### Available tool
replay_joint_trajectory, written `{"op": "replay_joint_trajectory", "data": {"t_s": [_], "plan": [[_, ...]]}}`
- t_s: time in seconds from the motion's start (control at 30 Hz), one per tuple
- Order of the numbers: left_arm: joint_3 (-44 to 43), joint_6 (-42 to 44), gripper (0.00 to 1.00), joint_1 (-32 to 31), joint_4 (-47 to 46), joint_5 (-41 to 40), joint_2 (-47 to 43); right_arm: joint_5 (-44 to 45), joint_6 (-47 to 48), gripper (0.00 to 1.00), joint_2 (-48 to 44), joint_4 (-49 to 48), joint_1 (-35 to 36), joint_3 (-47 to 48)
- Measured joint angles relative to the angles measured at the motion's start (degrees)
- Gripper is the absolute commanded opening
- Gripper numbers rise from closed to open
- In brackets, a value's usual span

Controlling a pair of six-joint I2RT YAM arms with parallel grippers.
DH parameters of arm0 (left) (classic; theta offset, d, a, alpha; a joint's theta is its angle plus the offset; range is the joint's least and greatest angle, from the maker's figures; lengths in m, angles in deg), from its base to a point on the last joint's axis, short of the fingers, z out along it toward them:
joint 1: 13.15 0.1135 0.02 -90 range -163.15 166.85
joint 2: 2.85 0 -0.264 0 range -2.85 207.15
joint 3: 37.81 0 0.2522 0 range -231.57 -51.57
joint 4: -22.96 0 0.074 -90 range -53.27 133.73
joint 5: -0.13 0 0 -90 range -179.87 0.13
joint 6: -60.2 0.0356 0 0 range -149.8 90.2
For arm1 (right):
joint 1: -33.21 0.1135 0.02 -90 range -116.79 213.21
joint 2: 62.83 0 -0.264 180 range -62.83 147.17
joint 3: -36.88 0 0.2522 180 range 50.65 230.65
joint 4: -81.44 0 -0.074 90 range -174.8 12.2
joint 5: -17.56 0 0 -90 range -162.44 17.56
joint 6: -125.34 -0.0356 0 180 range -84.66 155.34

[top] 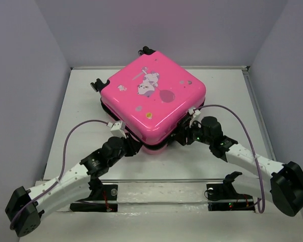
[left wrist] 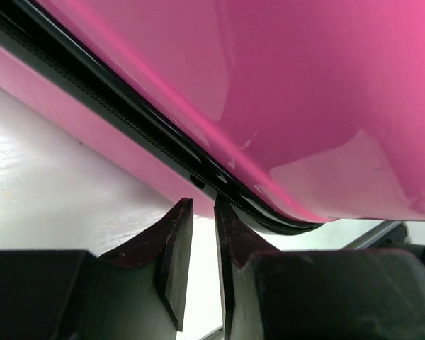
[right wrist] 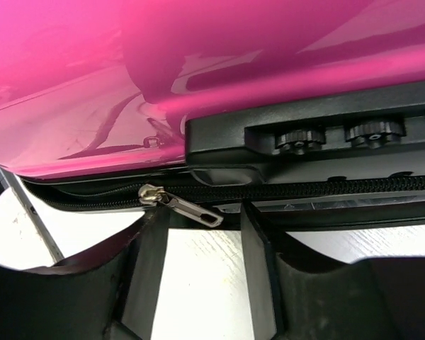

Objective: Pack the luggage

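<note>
My right gripper needs to shift over, pinch the silver zipper pull that slants against one of its open fingers, and draw the pull toward the luggage's near corner [top: 154, 145].
The hot-pink luggage [top: 154, 96] lies flat and closed in the middle of the table, printed lid up. My left gripper [top: 134, 146] is at its near-left edge. In the left wrist view the gripper [left wrist: 204, 204] has its jaws only a narrow gap apart with nothing between them, tips just under the black zipper line [left wrist: 127, 120]. My right gripper [top: 184, 136] is at the near-right edge. In the right wrist view it [right wrist: 202, 219] is open, and the silver zipper pull [right wrist: 188, 209] hangs between its fingertips, close to the left finger [right wrist: 150, 244].
A black lock block with number dials [right wrist: 372, 131] sits above the zipper on the right. Black wheels [top: 146, 50] and trim [top: 98, 84] stick out at the far corners. Grey walls close the white table [top: 81, 101] on three sides.
</note>
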Motion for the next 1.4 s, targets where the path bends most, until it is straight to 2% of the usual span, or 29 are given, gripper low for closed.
{"op": "replay_joint_trajectory", "data": {"t_s": [0.07,0.23,0.27,0.37,0.4,0.47,0.5,0.73,0.8,0.87,0.9,0.97,1.0,1.03,1.2,1.3,1.4], "plan": [[-0.02,-0.04,0.30,-2.71,-0.74,-1.40,2.29,-0.48,0.02,0.41,0.66,-0.50,-0.31,0.02],[-0.22,-0.15,0.30,-4.76,-2.05,-4.20,5.35,-1.03,0.15,0.36,2.21,-2.19,-1.03,0.17],[-0.31,-0.13,0.30,-4.81,-2.34,-4.46,5.90,-1.16,0.13,0.30,2.51,-2.60,-1.07,0.17],[-1.03,-0.02,0.30,-4.87,-2.43,-5.05,7.17,-1.29,0.13,0.24,2.93,-3.41,-1.22,0.17],[-1.22,0.02,0.30,-4.90,-2.47,-5.14,7.56,-1.33,0.13,0.15,2.97,-3.52,-1.36,0.17],[-1.42,0.11,0.30,-5.03,-2.62,-5.33,7.98,-1.36,0.13,0.13,2.97,-3.67,-1.38,0.17],[-1.42,0.13,0.30,-5.11,-2.67,-5.46,8.00,-1.36,0.13,0.07,2.95,-3.67,-1.38,0.17],[-1.42,0.15,0.30,-5.22,-2.73,-5.42,6.78,-2.45,-0.57,0.07,2.10,-2.49,-0.59,0.09],[-1.40,0.20,0.30,-5.22,-2.60,-5.42,6.40,-3.08,-1.18,0.11,1.77,-2.36,0.63,0.09],[-1.40,0.28,0.30,-5.25,-2.14,-5.40,5.88,-3.41,-1.99,0.22,0.83,-1.29,2.89,0.09],[-1.40,0.28,0.30,-5.29,-1.95,-5.11,5.44,-3.48,-2.38,0.32,0.31,-0.68,3.74,0.07],[-1.40,0.31,0.31,-5.92,-1.57,-4.81,4.09,-3.30,-2.73,0.36,-1.88,1.33,5.57,0.07],[-1.44,0.35,0.31,-6.01,-1.31,-4.79,3.41,-2.89,-2.84,0.43,-2.99,2.54,5.75,0.07],[-1.51,0.44,0.31,-6.23,-0.94,-4.83,2.73,-2.34,-2.86,0.45,-4.11,3.37,5.81,0.09],[-1.81,0.57,0.33,-6.23,1.55,-5.03,-0.04,-0.02,-2.49,0.69,-5.62,10.05,5.75,2.32],[-1.81,0.59,0.35,-6.23,2.47,-4.68,-1.18,1.18,-1.55,0.71,-5.20,13.11,5.77,3.91],[-1.81,0.81,0.37,-6.23,2.89,-3.32,-0.61,1.70,0.02,0.68,-2.36,15.21,5.77,6.51]]}}
